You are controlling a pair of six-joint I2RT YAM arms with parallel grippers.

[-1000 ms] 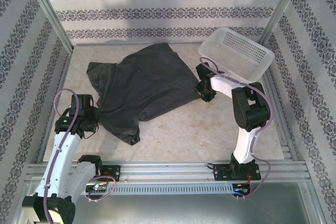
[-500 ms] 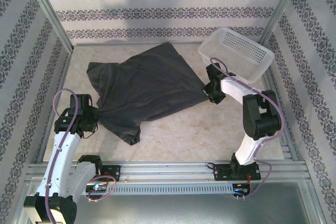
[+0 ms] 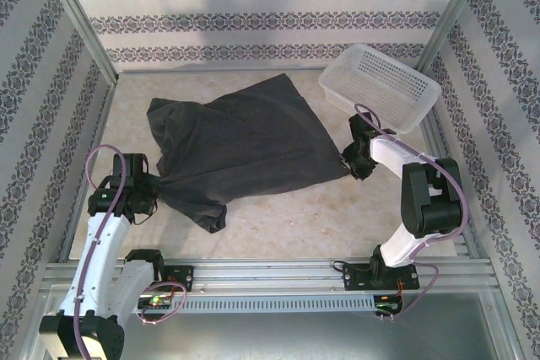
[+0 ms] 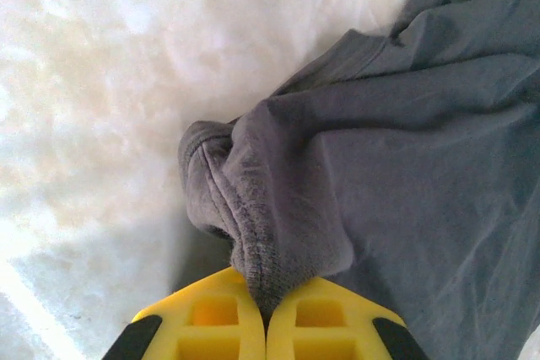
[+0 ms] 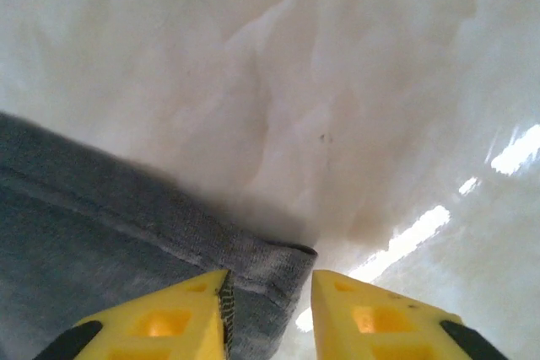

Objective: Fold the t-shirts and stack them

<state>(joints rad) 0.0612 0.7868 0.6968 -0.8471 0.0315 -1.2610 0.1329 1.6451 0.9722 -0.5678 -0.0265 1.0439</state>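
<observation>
The dark grey t-shirt is crooked and bunched up at my left gripper, so next I pinch its hemmed corner (image 5: 277, 280) with my right gripper before both grippers lift the t-shirt and spread it out.
The dark grey t-shirt (image 3: 245, 145) lies spread across the middle of the table, stretched between both arms. My left gripper (image 3: 154, 185) sits at its near-left corner. In the left wrist view this gripper (image 4: 268, 309) is shut on a bunched fold of the t-shirt (image 4: 380, 174), its yellow fingers pressed together. My right gripper (image 3: 348, 160) is at the shirt's right corner, just below the basket. In the right wrist view that gripper (image 5: 270, 292) is open, and the hemmed corner of the t-shirt (image 5: 101, 217) lies on the table between its fingers, beside the left one.
A white lattice basket (image 3: 380, 86) stands at the back right, close behind my right gripper. Patterned walls and metal posts enclose the table on three sides. Bare tabletop (image 3: 295, 217) lies in front of the shirt.
My right gripper has moved right and slightly nearer, drawing the shirt's right corner out and flattening the cloth, and its jaws have now parted. The left arm has stayed put.
</observation>
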